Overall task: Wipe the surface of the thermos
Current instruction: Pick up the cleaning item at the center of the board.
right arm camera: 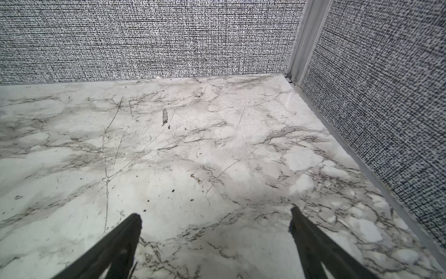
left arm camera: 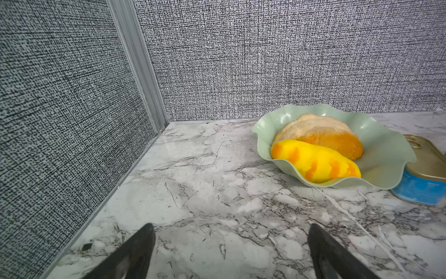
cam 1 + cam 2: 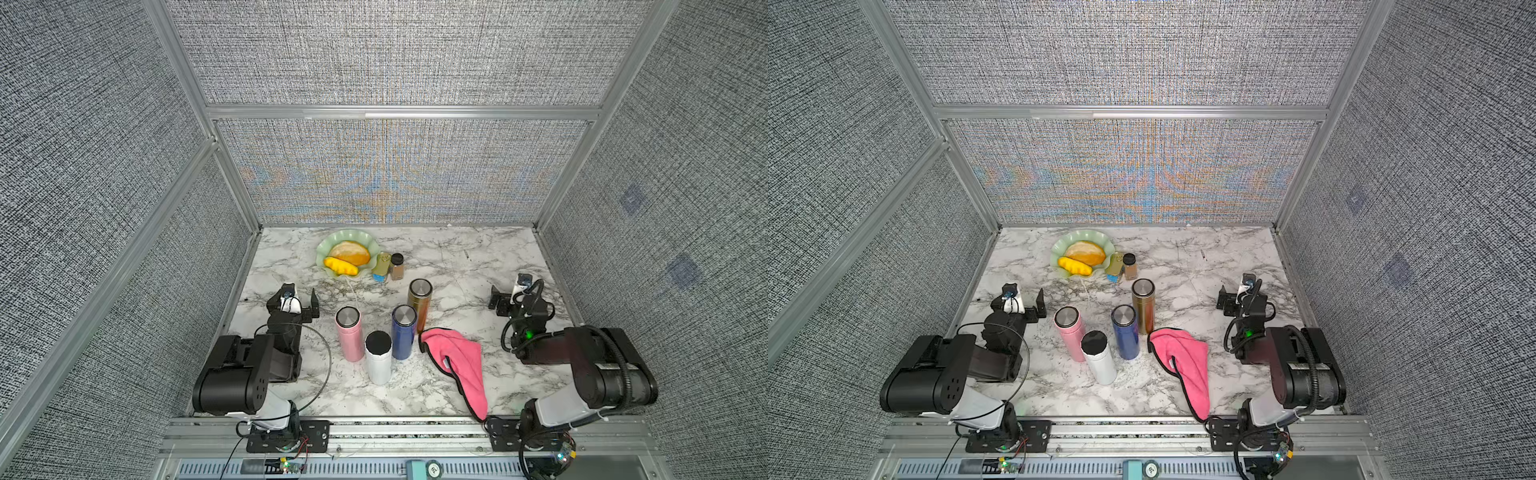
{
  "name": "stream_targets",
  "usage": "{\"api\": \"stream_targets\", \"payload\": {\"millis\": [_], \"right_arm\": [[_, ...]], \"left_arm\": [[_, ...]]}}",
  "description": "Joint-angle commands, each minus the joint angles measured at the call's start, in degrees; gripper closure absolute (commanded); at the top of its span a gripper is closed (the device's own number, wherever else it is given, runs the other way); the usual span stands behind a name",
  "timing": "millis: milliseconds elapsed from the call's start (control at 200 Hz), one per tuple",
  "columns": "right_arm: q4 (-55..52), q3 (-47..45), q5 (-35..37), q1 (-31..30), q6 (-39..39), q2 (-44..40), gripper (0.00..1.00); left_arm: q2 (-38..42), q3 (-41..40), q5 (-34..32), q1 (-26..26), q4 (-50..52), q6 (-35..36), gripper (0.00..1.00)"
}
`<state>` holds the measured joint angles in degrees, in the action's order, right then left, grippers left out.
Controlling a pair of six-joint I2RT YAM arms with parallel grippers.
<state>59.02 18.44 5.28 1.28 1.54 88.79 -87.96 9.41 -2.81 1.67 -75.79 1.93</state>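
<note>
I will shut my right gripper on the middle of the pink cloth's wide end (image 3: pixel 454 350), which is the end next to the blue and bronze thermoses.
Several thermoses stand upright mid-table in both top views: pink (image 3: pixel 350 338), white with a black lid (image 3: pixel 378 357), blue (image 3: pixel 403 332) and bronze (image 3: pixel 419 301). A pink cloth (image 3: pixel 461 357) lies crumpled just right of the blue one, reaching to the front edge. My left gripper (image 3: pixel 293 300) rests low on the left side, away from the pink thermos, open and empty (image 2: pixel 231 228). Over on the right side is my right gripper (image 3: pixel 509 295), beyond the cloth, likewise open and empty (image 1: pixel 215 212). Neither wrist view shows a thermos or the cloth.
A green wavy plate (image 3: pixel 322 253) with bread and a yellow fruit sits at the back, ahead of the left gripper (image 2: pixel 386 145). A blue can (image 3: pixel 381 268) and a small spice jar (image 3: pixel 397 266) stand beside it. Fabric walls enclose three sides.
</note>
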Motion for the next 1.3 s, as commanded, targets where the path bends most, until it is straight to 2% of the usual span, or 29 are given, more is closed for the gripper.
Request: {"api": "stream_targets", "payload": {"millis": [0, 900, 1021, 1091, 1186, 1296], "right_arm": [[-0.14, 0.08, -1.93, 0.57, -0.24, -0.18, 0.01], [0.12, -0.07, -1.77, 0.47, -0.31, -0.34, 0.01], [0.04, -2.72, 2.74, -0.26, 0.41, -6.05, 0.01], [-1.73, -4.98, 7.68, -0.74, 2.13, -11.79, 0.01], [-4.08, -6.8, 9.2, -1.03, 3.33, -20.14, 0.01], [-13.36, -5.53, 8.14, -1.13, 14.64, -31.01, 0.01]], "left_arm": [[-0.02, 0.04, 0.41, -0.07, -2.04, 0.33, 0.01], [0.2, -0.68, -0.45, -0.07, -3.46, 0.43, 0.01], [8.26, -7.01, -4.74, -0.03, -8.42, -1.09, 0.01], [13.97, -10.59, -2.49, -0.08, -10.23, 0.45, 0.01], [21.8, -9.59, 1.28, 0.06, -2.03, 1.54, 0.01], [32.82, -0.74, -2.18, 0.0, 24.98, -7.56, 0.01]]}}
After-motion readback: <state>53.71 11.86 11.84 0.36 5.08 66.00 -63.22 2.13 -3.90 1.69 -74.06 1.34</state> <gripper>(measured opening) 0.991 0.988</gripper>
